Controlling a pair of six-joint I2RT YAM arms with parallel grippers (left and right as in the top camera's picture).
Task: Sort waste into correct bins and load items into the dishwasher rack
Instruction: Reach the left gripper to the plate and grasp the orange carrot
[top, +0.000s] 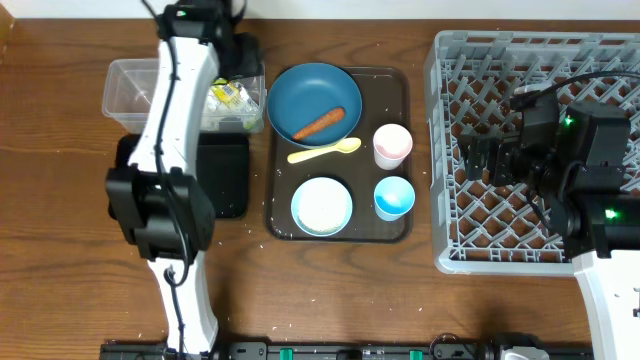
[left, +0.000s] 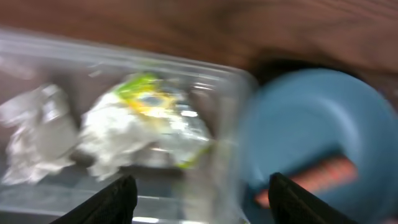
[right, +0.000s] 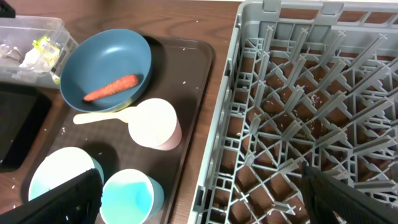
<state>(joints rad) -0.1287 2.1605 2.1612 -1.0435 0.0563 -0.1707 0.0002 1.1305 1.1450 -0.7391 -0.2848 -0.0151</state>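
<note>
Next, I move my left gripper to the orange carrot on the dark blue plate and close it around the carrot's middle (top: 319, 124) (left: 309, 181).
My left gripper (left: 202, 199) is open and empty, low over the right end of the clear tub (top: 128, 88), in a blurred view. The tub holds crumpled white paper (left: 37, 127) and the yellow-green wrapper (left: 152, 102). The orange carrot (top: 320, 123) lies on the dark blue plate (top: 305, 95). The yellow spoon (top: 325, 151), pink cup (top: 392, 145), light blue cup (top: 394, 197) and light blue bowl (top: 321, 205) sit on the brown tray. My right gripper (right: 205, 199) is open and empty over the left part of the grey rack (top: 530, 60).
The black tray (top: 225, 175) lies in front of the tub, partly under my left arm. The brown serving tray (top: 385, 85) sits between the bins and the rack. A few white rice grains (right: 186, 81) dot it. The rack holds no dishes.
</note>
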